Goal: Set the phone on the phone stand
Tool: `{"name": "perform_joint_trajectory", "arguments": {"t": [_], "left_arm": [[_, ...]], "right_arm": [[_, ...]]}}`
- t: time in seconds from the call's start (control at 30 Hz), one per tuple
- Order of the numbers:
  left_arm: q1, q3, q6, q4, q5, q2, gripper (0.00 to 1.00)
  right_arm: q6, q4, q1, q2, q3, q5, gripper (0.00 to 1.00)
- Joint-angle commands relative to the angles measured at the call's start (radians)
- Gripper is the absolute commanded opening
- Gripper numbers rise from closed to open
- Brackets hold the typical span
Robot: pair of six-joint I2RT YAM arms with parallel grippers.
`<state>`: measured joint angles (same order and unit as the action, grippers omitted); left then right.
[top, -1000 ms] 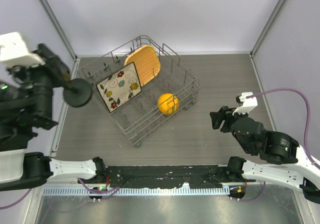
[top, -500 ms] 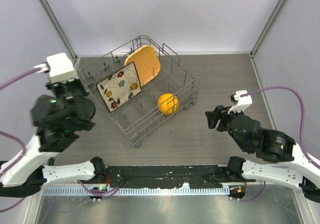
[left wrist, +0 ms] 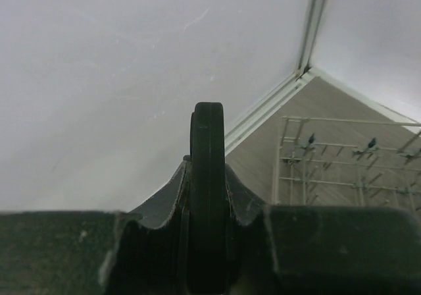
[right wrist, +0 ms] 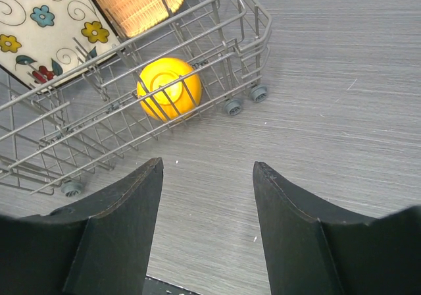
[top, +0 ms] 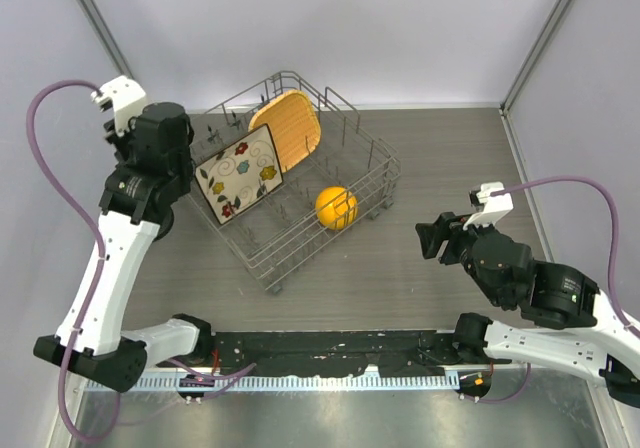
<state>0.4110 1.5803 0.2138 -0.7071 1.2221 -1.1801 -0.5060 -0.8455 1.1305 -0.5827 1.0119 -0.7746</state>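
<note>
Next, I release the phone stand from my left gripper on the bare table [top: 162,294] between my raised arm and the dish rack.
In the left wrist view my left gripper [left wrist: 208,176] is shut on the phone stand [left wrist: 208,196]. Its black head shows edge-on and upright between the fingers, and its stem and round base are hidden. In the top view the left gripper [top: 163,133] is raised by the left wall, beside the dish rack's left end, and the arm hides the stand. My right gripper [top: 432,238] is open and empty over the bare table right of the rack, as the right wrist view [right wrist: 207,166] also shows. The phone is not in view.
A wire dish rack [top: 380,183] stands mid-table and holds a floral square plate [top: 240,173], an orange-brown plate [top: 288,128] and a yellow round object [top: 336,206]. The rack [right wrist: 256,31] lies just ahead of the right gripper. Enclosure walls close in at the left and the back.
My left arm has swung from high at the far left to beside the rack's left end, with the stand still in its grip. The right gripper has barely shifted.
</note>
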Motion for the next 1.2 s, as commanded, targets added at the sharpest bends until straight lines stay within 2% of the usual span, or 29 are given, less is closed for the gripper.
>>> {"name": "perform_joint_trajectory", "arguments": {"t": [0.0,0.17,0.2,0.3,0.37,0.4,0.47,0.53,0.67,0.87,1.0,1.17], "left_arm": [[-0.115,-0.077,0.346,-0.212,-0.124,0.092,0.0],[-0.198,-0.198,0.587,-0.37,0.009,0.154,0.0],[-0.202,-0.221,0.684,-0.399,0.029,0.172,0.0],[-0.207,-0.301,0.814,-0.465,0.071,0.252,0.0],[-0.209,-0.339,0.828,-0.489,0.117,0.272,0.0],[-0.209,-0.344,0.913,-0.524,0.149,0.269,0.0],[-0.228,-0.339,0.993,-0.652,0.168,0.252,0.0],[-0.23,-0.335,1.173,-0.795,0.172,0.226,0.0],[-0.229,-0.371,1.37,-0.906,0.221,0.224,0.0],[-0.233,-0.48,1.415,-0.858,0.235,0.261,0.0],[-0.247,-0.493,1.475,-0.937,0.247,0.226,0.0],[-0.259,-0.453,1.395,-0.954,0.263,0.203,0.0]], "right_arm": [[0.027,0.025,0.005,-0.017,0.017,-0.002,0.63],[0.05,0.037,0.005,-0.031,0.024,0.02,0.63],[0.053,0.042,0.005,-0.029,0.024,0.024,0.63],[0.064,0.042,0.005,-0.029,0.024,0.041,0.63],[0.072,0.046,0.005,-0.026,0.028,0.047,0.63],[0.075,0.051,0.005,-0.026,0.027,0.049,0.63],[0.084,0.075,0.005,-0.028,0.027,0.07,0.63],[0.089,0.092,0.005,-0.035,0.028,0.087,0.63],[0.101,0.094,0.005,-0.055,0.034,0.121,0.63],[0.083,0.092,0.003,-0.009,0.021,0.133,0.63],[0.073,0.08,0.005,0.012,0.011,0.126,0.63],[0.075,0.077,0.005,0.009,0.01,0.127,0.63]]}}
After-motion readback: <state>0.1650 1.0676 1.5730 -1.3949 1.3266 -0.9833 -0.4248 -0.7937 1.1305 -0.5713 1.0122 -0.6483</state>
